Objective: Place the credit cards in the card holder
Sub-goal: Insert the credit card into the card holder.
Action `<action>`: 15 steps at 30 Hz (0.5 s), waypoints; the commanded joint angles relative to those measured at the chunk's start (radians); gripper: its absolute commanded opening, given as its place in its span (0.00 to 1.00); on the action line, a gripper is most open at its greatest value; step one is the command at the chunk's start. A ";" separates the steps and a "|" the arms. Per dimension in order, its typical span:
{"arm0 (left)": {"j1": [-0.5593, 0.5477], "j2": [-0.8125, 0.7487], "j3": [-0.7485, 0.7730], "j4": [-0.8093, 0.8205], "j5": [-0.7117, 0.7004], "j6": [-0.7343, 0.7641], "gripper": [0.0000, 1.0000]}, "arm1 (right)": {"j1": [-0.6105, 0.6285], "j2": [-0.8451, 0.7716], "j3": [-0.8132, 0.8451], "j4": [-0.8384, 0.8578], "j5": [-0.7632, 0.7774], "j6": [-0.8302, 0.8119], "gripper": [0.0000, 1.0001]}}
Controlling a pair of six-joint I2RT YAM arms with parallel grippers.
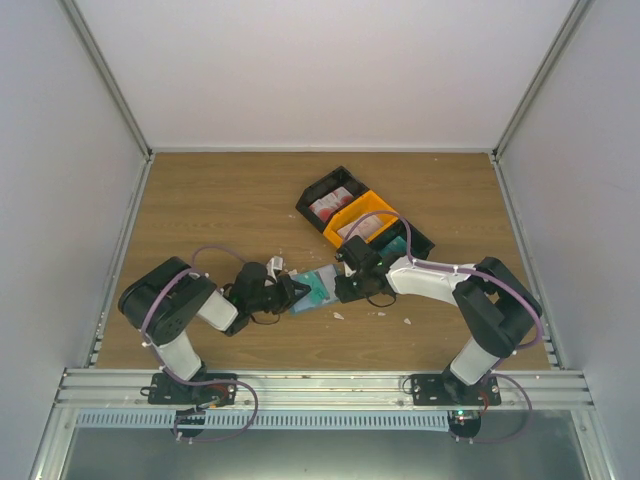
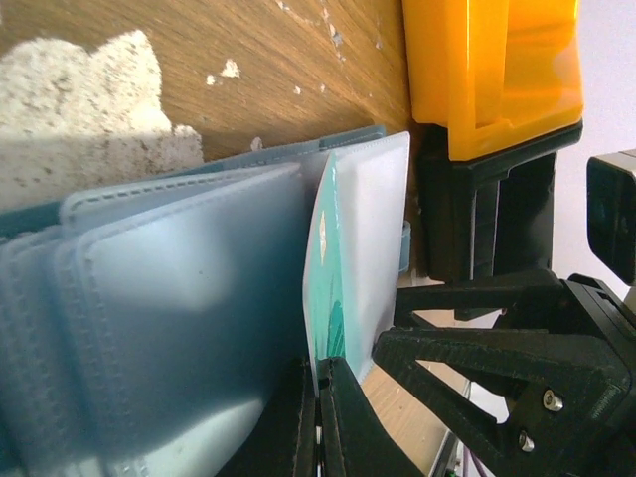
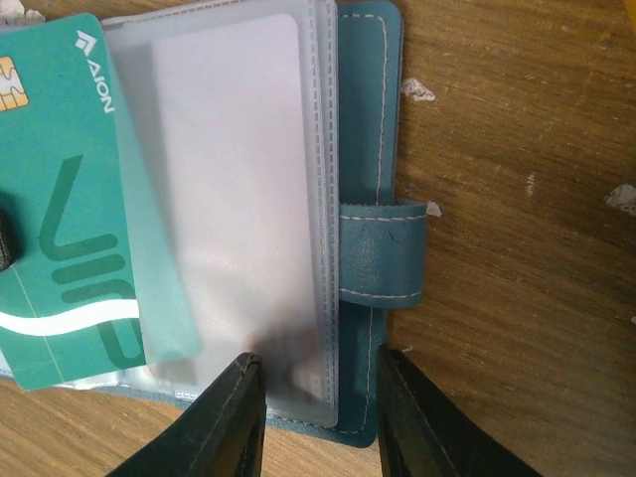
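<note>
The teal credit card sits shallow and slanted in the sleeve, so next my left gripper opens, keeps its fingers parted at the card's outer edge (image 2: 313, 278) and pushes it in square.
The blue card holder (image 1: 318, 288) lies open on the table between my two grippers, its frosted sleeves (image 3: 238, 199) fanned out. A teal credit card (image 3: 60, 199) sits partly inside one sleeve. My left gripper (image 2: 320, 397) is shut on that card's (image 2: 328, 308) near edge. My right gripper (image 3: 318, 412) is open, its fingertips (image 3: 231, 417) straddling the holder's cover (image 3: 360, 119) and sleeve edge near the strap loop (image 3: 383, 253). More credit cards (image 1: 330, 207) lie stacked in the tray.
The black-and-orange tray (image 1: 343, 235) stands just behind the right gripper (image 1: 345, 285), and its orange bin (image 2: 497, 70) shows close in the left wrist view. White scraps (image 2: 89, 109) lie on the wood near the holder and in front of it (image 1: 407, 321).
</note>
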 commanded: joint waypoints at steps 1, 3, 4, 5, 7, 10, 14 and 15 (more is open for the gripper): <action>-0.017 0.032 -0.007 0.027 0.008 0.005 0.00 | 0.007 0.033 -0.031 -0.045 -0.027 0.013 0.31; -0.022 0.039 -0.011 0.040 0.025 -0.014 0.00 | 0.007 0.037 -0.030 -0.044 -0.030 0.013 0.31; -0.026 0.045 -0.014 0.051 0.032 -0.025 0.00 | 0.007 0.037 -0.032 -0.043 -0.032 0.014 0.31; -0.030 0.050 -0.014 0.058 0.038 -0.039 0.00 | 0.007 0.038 -0.033 -0.042 -0.031 0.014 0.31; -0.038 0.060 -0.014 0.059 0.041 -0.060 0.00 | 0.007 0.037 -0.032 -0.044 -0.030 0.016 0.31; -0.043 0.078 -0.015 0.064 0.050 -0.085 0.00 | 0.007 0.037 -0.033 -0.042 -0.030 0.017 0.30; -0.045 0.105 -0.008 0.078 0.061 -0.090 0.00 | 0.008 0.040 -0.033 -0.038 -0.032 0.016 0.30; -0.045 0.111 -0.001 0.079 0.064 -0.082 0.00 | 0.007 0.040 -0.034 -0.038 -0.033 0.014 0.30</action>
